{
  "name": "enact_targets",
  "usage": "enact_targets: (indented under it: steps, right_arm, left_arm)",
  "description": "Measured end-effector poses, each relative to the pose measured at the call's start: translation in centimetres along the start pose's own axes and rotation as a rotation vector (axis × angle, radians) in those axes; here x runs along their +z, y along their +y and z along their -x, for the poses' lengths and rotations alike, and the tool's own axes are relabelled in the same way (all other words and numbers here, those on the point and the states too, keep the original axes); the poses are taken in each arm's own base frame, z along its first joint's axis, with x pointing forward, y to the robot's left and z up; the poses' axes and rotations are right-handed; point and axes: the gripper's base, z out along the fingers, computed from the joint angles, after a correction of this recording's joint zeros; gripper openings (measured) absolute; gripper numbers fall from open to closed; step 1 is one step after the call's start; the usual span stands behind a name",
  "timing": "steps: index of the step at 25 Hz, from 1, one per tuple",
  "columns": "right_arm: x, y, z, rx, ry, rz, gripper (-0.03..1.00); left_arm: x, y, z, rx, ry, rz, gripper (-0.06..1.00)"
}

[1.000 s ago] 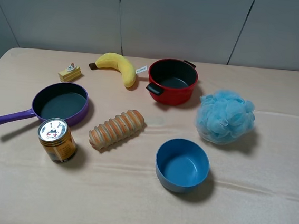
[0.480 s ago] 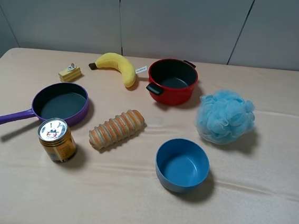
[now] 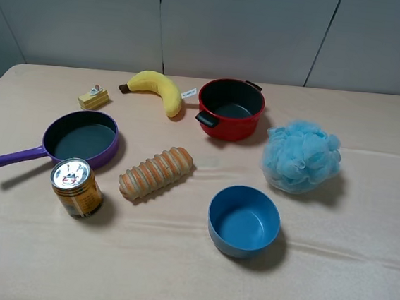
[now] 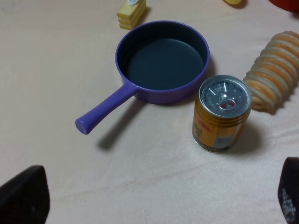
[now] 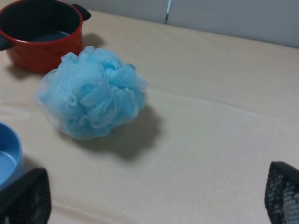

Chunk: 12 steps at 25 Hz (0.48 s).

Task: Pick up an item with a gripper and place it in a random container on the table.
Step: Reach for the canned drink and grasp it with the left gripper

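My left gripper should close on the upper body [image 3: 78,189] [image 4: 220,120] of the amber-gold can next to the purple pan, just under the can's silver top.
The amber-gold can [image 3: 76,188] stands upright on the beige table [image 3: 174,275] at the front left, beside the purple pan. In the left wrist view the can [image 4: 222,114] shows its silver pull-tab top. The left gripper [image 4: 156,196] is open; its black fingertips [image 4: 23,196] sit wide apart, short of the can and holding nothing. The blue bowl [image 3: 243,221] sits empty at the front, right of centre; its rim shows in the right wrist view [image 5: 7,158]. The right gripper [image 5: 154,198] is open and empty, fingertips [image 5: 282,191] wide apart. Neither gripper shows in the exterior view.
A purple long-handled pan [image 3: 82,139] lies behind the can. A ridged orange bread-roll toy [image 3: 156,172] is at the centre. A red pot [image 3: 230,109], a banana [image 3: 156,89] and a small yellow cake toy [image 3: 93,98] stand at the back. A blue mesh sponge [image 3: 302,156] lies at the right.
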Motion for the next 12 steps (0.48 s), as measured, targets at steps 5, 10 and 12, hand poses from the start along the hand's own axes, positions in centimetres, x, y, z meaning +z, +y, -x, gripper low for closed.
enact_targets:
  steps: [5, 10, 12]
  right_arm:
    - [0.0, 0.0, 0.0, 0.0, 0.0, 0.0, 0.69]
    - [0.0, 0.0, 0.0, 0.0, 0.0, 0.0, 0.69]
    - [0.0, 0.0, 0.0, 0.0, 0.0, 0.0, 0.69]
  left_arm:
    - [0.0, 0.0, 0.0, 0.0, 0.0, 0.0, 0.99]
    - [0.0, 0.0, 0.0, 0.0, 0.0, 0.0, 0.99]
    - [0.0, 0.0, 0.0, 0.0, 0.0, 0.0, 0.99]
